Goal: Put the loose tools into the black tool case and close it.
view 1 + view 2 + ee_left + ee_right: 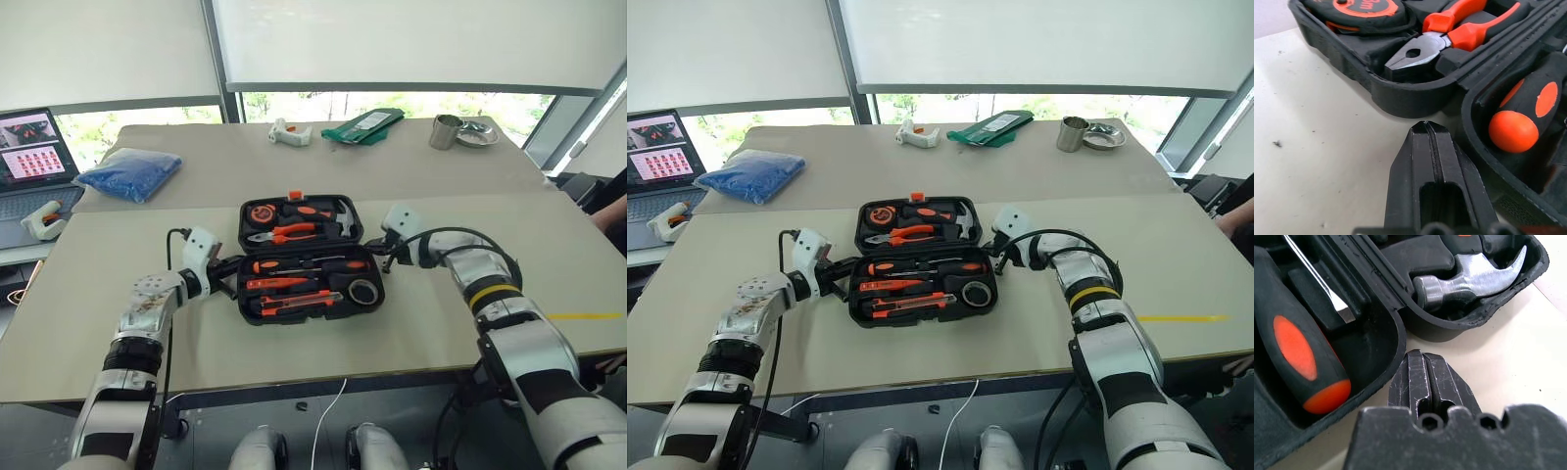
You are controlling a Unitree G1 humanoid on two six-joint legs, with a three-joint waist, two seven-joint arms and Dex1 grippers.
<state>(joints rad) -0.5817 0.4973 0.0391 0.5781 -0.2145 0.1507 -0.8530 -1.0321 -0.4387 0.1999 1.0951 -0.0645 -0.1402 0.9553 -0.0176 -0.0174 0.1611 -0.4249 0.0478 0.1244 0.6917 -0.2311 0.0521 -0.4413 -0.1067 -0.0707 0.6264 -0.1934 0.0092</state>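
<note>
Next, I open my right gripper, which sits shut outside the case by the hinge, and take the side of the case's far half (359, 226) beside the hammer to fold it over.
The black tool case (312, 318) lies open in the middle of the table. Its near half holds two black-and-orange screwdrivers (309, 264), a slim orange screwdriver (274, 283), the utility knife (294, 303) and the grey roll (363, 291). Pliers (289, 233) and a hammer (338, 215) sit in the far half. My left gripper (231, 266) is shut and empty at the case's left side by the hinge, its tip (1426, 134) just outside the wall. My right gripper (384, 257) is shut and empty at the right side by the hinge (1422, 360), beside the hammer (1469, 279).
A blue bag (129, 174) lies at the back left. A white glue gun (290, 132), a green pouch (362, 125), a metal cup (445, 131) and a dish (477, 134) stand along the far edge. A laptop (34, 157) sits on the left.
</note>
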